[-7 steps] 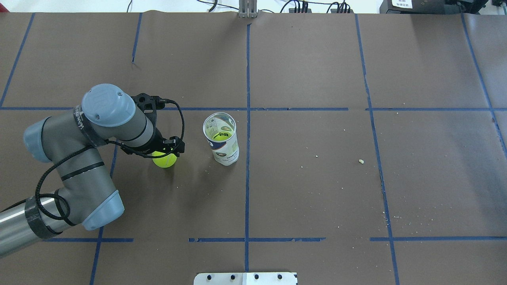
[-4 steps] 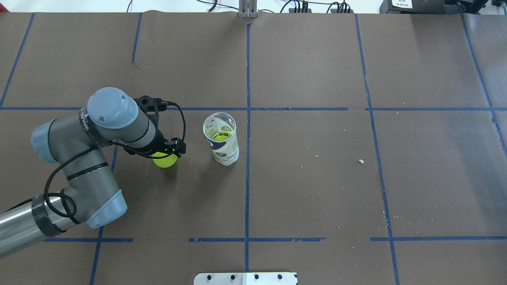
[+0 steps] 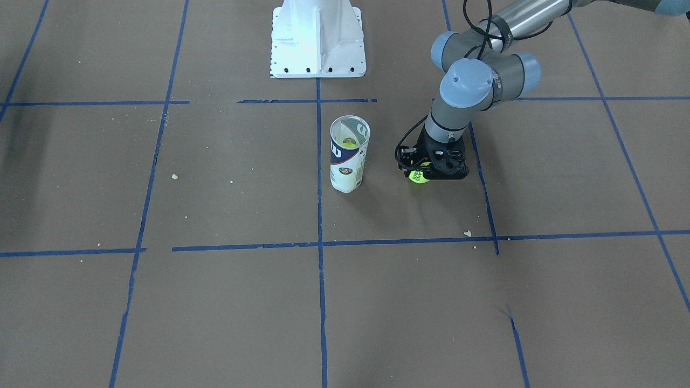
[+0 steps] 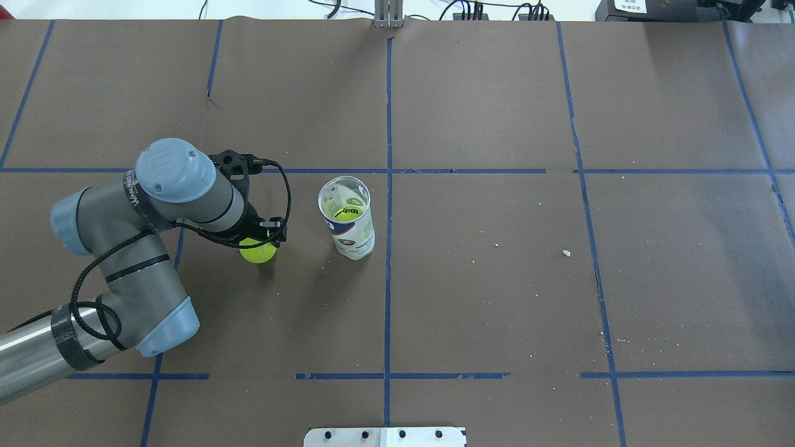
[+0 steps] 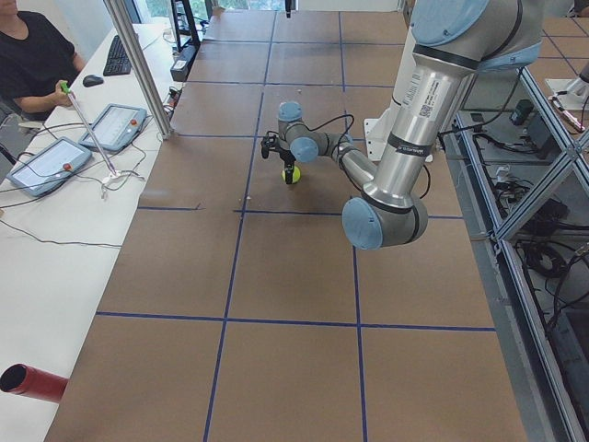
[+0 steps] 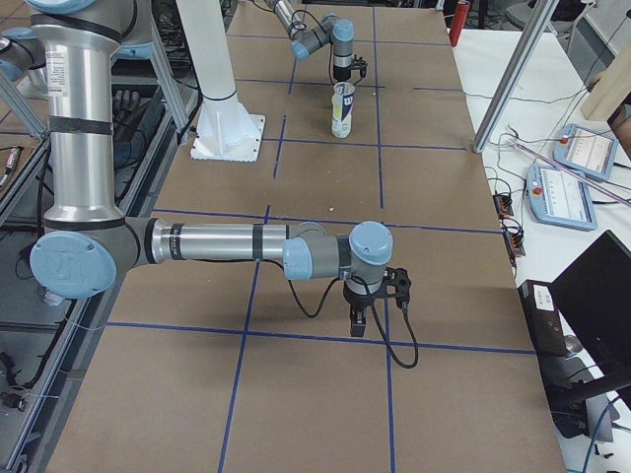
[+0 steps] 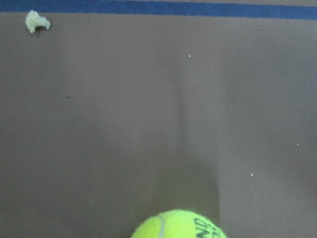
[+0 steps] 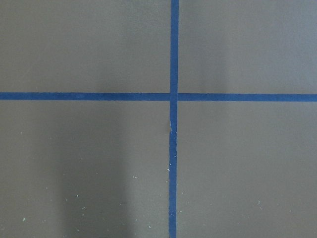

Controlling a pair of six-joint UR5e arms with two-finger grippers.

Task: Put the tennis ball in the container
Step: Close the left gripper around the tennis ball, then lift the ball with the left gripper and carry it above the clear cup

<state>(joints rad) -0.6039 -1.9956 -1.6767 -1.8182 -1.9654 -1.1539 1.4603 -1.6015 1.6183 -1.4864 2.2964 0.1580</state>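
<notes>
The robot's left gripper needs to release the tennis ball inside the upright container, on top of the other yellow ball (image 3: pixel 349 136).
The yellow-green tennis ball (image 4: pixel 258 253) rests on the brown table left of the container. My left gripper (image 4: pixel 261 241) stands straight down over the ball, and its fingers look shut against the ball's sides. The front view shows the ball (image 3: pixel 416 177) peeking out under that gripper (image 3: pixel 427 172). In the left wrist view only the ball's top (image 7: pixel 178 226) shows, at the bottom edge. The clear container (image 4: pixel 348 218) stands upright with another yellow ball inside. My right gripper (image 6: pixel 361 317) hangs low over the table far away; I cannot tell its state.
The white robot pedestal (image 3: pixel 317 37) stands behind the can (image 3: pixel 348 156). Blue tape lines grid the brown paper. Small crumbs (image 4: pixel 566 252) lie scattered on the right half. An operator (image 5: pixel 32 55) sits at a side desk.
The left arm came down a little over the ball and then held still. The black gripper parts beside the ball drew slightly inward. Ball and can stayed in place.
</notes>
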